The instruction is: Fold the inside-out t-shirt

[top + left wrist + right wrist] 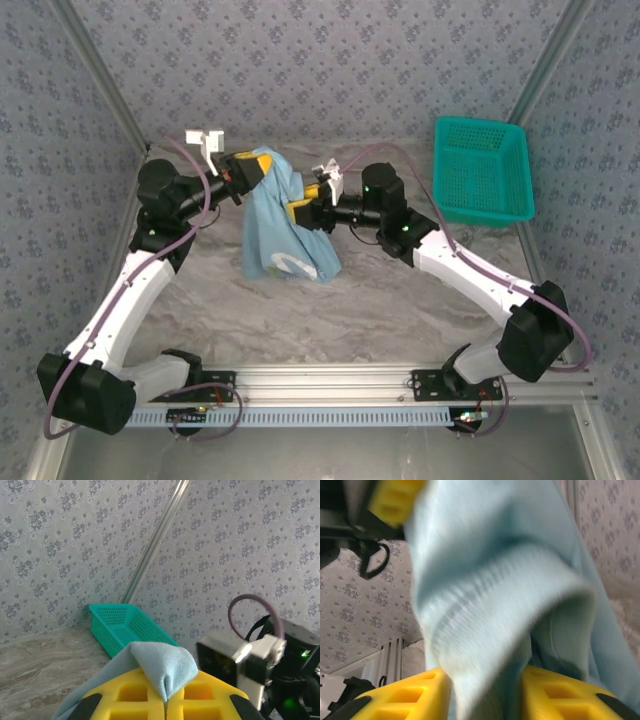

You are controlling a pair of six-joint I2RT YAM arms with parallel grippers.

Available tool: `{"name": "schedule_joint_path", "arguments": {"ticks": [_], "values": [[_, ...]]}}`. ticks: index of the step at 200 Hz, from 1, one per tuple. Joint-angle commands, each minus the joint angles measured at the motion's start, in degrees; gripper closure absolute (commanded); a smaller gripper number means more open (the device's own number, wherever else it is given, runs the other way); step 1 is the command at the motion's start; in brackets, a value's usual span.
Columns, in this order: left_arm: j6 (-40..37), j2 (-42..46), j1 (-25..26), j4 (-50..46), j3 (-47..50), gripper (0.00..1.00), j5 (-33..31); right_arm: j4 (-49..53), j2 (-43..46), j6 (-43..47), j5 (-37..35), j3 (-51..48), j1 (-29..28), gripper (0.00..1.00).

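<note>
I should take the thick fold (pixel 495 610) with my right gripper and hold it up before my left gripper regrasps, as the t-shirt hangs bunched from my left gripper's pinch.
The inside-out t-shirt (pixel 281 232) is light blue and hangs bunched above the table, its lower end with a white print resting on the marble. My left gripper (pixel 262 166) is shut on its top edge; in the left wrist view a fold of the t-shirt (pixel 163 664) is pinched where the yellow fingers meet at my left gripper (pixel 166 701). My right gripper (pixel 300 212) is at the cloth's right side. In the right wrist view its yellow fingers (pixel 402 697) stand apart, and a thick, blurred fold of the t-shirt (pixel 495 580) fills the gap at my right gripper (pixel 485 692).
A teal mesh basket (pixel 483 170) stands at the back right by the wall, also seen as the basket (pixel 125 625) in the left wrist view. The marble table (pixel 350 310) runs toward the front rail. Patterned walls close the sides and back.
</note>
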State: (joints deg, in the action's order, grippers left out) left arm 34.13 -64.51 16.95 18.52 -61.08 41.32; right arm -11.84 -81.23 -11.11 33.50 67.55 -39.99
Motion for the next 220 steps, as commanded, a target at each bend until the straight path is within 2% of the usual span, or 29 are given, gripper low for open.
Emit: {"name": "schedule_joint_path", "arguments": {"ticks": [1, 12, 32, 40, 53, 60, 84, 93, 106, 112, 150, 186, 220], "values": [[-2.1, 1.5, 0.3, 1.3, -1.7, 1.0, -0.3, -2.3, 1.9, -0.4, 1.0, 1.9, 0.6, 0.75], [-2.7, 1.8, 0.3, 0.8, -1.4, 1.0, -1.1, -1.5, 3.0, 0.5, 0.4, 1.3, 1.2, 0.81], [-4.0, 2.1, 0.3, -1.0, -0.7, 1.0, -2.7, -0.3, 4.5, 1.2, 0.0, 1.3, 2.1, 0.97], [-4.8, 2.4, 0.3, -2.4, -0.4, 1.0, -4.1, 0.5, 4.7, 1.5, 0.5, 1.3, 2.3, 0.98], [-6.7, 2.8, 0.3, -5.2, 0.5, 1.0, -7.7, 3.9, 5.6, 3.3, -0.1, 1.7, 2.5, 0.91], [-8.1, 3.0, 0.4, -8.1, 0.6, 1.0, -10.5, 5.0, 6.1, 4.0, -0.7, 1.9, 2.9, 0.91], [-13.4, 2.7, 1.4, -20.0, 0.4, 1.0, -24.1, 6.4, 8.0, 3.7, -1.5, 2.6, 4.3, 0.95], [-15.5, 2.4, 2.3, -23.9, 0.2, 0.87, -29.2, 5.8, 8.2, 2.8, -0.6, 3.1, 4.4, 0.96], [-18.5, 2.3, 3.7, -27.4, 0.2, 0.61, -33.1, 5.0, 7.7, 2.2, 0.4, 3.9, 4.2, 0.97], [-19.2, 2.7, 4.4, -28.1, 0.5, 0.54, -34.3, 5.4, 7.3, 1.8, 0.9, 4.4, 4.0, 0.98], [-23.6, 10.8, 9.7, -20.9, 7.4, 0.37, -31.1, 10.1, 4.5, 0.2, 3.4, 7.1, 4.2, 0.98], [-27.7, 13.2, 13.8, -15.8, 10.6, 0.37, -21.3, 14.6, 3.3, 1.0, 9.2, 9.0, 4.9, 0.98], [-33.3, 9.1, 16.1, -19.4, 5.7, 0.38, -19.1, 16.2, 3.8, 2.9, 12.9, 8.7, 5.5, 0.98]]}}
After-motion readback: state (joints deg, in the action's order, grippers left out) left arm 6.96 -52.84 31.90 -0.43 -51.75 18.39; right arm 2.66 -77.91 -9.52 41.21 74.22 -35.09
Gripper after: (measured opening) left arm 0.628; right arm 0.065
